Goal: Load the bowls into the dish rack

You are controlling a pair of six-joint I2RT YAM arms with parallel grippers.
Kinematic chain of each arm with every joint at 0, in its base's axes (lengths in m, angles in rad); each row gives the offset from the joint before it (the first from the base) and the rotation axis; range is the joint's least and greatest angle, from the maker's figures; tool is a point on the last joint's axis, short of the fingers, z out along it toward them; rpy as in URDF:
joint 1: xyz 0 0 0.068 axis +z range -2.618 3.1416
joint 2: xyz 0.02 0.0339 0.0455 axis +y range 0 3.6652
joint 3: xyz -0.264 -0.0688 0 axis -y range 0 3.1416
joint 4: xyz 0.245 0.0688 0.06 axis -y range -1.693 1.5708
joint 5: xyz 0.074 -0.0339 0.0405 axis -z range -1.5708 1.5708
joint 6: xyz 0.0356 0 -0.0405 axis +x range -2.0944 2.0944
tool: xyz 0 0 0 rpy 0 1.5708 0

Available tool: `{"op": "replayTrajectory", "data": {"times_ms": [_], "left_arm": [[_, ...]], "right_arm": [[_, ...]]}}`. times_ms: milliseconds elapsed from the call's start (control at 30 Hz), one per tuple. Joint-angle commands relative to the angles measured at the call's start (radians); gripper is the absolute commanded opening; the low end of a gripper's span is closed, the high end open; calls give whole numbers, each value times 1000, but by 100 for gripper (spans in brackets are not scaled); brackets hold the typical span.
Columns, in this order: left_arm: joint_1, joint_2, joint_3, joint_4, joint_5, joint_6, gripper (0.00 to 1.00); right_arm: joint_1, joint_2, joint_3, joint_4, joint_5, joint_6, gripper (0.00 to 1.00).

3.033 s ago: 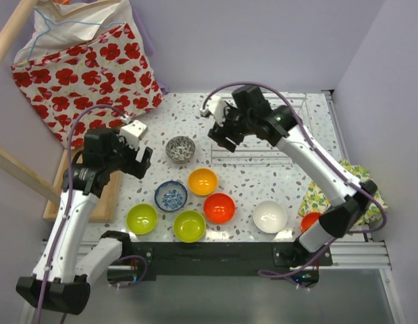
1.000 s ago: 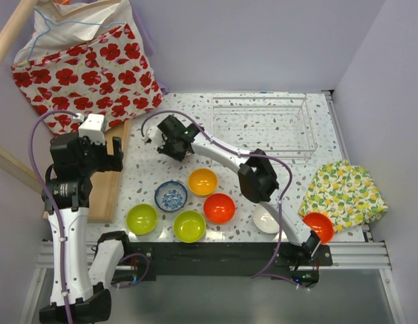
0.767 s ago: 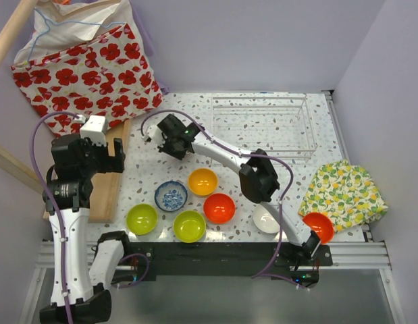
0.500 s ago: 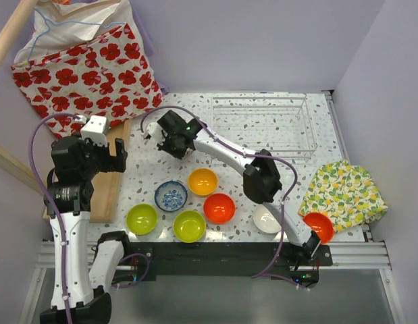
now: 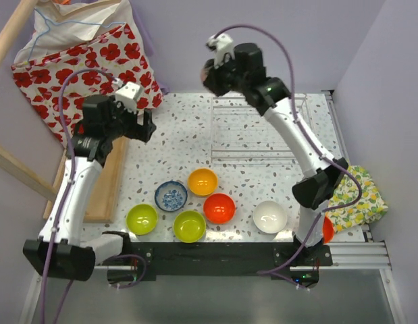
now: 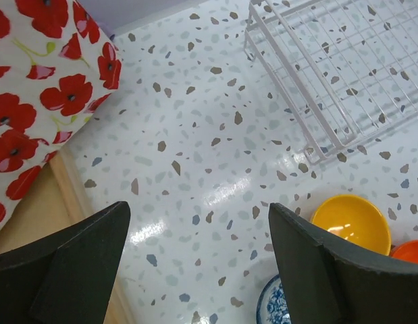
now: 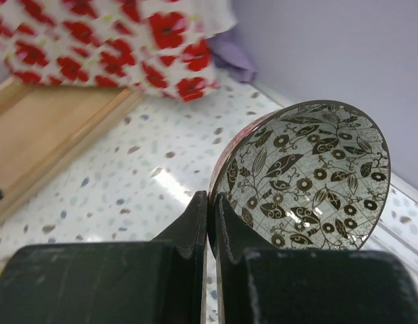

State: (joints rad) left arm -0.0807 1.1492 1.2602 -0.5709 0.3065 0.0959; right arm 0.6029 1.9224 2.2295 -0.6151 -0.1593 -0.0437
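My right gripper is to release the grey-patterned bowl midway (image 5: 256,115) along the far half of the wire dish rack.
In the right wrist view my right gripper (image 7: 212,202) is shut on the rim of the grey-patterned bowl (image 7: 310,175), which is tilted on edge in the air. Seen from above, the right gripper (image 5: 212,75) is raised by the far left corner of the wire dish rack (image 5: 259,128); the held bowl is hidden there. My left gripper (image 5: 144,127) (image 6: 198,209) hangs open over bare table. Near the front lie the blue-patterned bowl (image 5: 171,196), orange-yellow bowl (image 5: 202,181), a red-orange bowl (image 5: 219,207), two lime green bowls (image 5: 142,219) (image 5: 189,225) and the white bowl (image 5: 270,216).
A second red-orange bowl (image 5: 327,229) peeks out behind the right arm's base, beside a lemon-print cloth (image 5: 354,196). A flat wooden tray (image 5: 100,192) lies along the left edge. A red-flowered bag (image 5: 87,74) stands at the back left.
My right gripper has shut on the grey-patterned bowl and lifted it from the table up and back toward the rack's left end. My left arm has moved up and back, over the table.
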Motion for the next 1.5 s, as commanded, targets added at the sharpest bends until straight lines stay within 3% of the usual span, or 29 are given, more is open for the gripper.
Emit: {"op": "replayTrajectory", "data": {"times_ms": [0, 133, 333, 467, 667, 1033, 1167, 1467], "left_arm": [[-43, 177, 108, 85, -9, -59, 89], [-99, 361, 220, 114, -32, -90, 88], [-249, 598, 442, 85, -116, -70, 90], [-275, 710, 507, 71, -116, -152, 90], [-298, 768, 478, 153, -69, -254, 90], [-450, 837, 513, 190, -170, -229, 92], [-475, 846, 512, 161, -240, -205, 93], [-485, 836, 472, 155, -303, -160, 90]], "right_arm": [[-196, -14, -98, 72, -196, 235, 0], [-316, -60, -252, 195, -333, 329, 0], [-431, -71, -335, 268, -445, 427, 0], [-479, -111, -432, 312, -439, 460, 0], [-526, -112, -518, 319, -545, 441, 0], [-595, 84, -484, 681, -842, 806, 0], [-597, 165, -443, 790, -870, 890, 0], [-597, 289, -410, 856, -875, 966, 0]]}}
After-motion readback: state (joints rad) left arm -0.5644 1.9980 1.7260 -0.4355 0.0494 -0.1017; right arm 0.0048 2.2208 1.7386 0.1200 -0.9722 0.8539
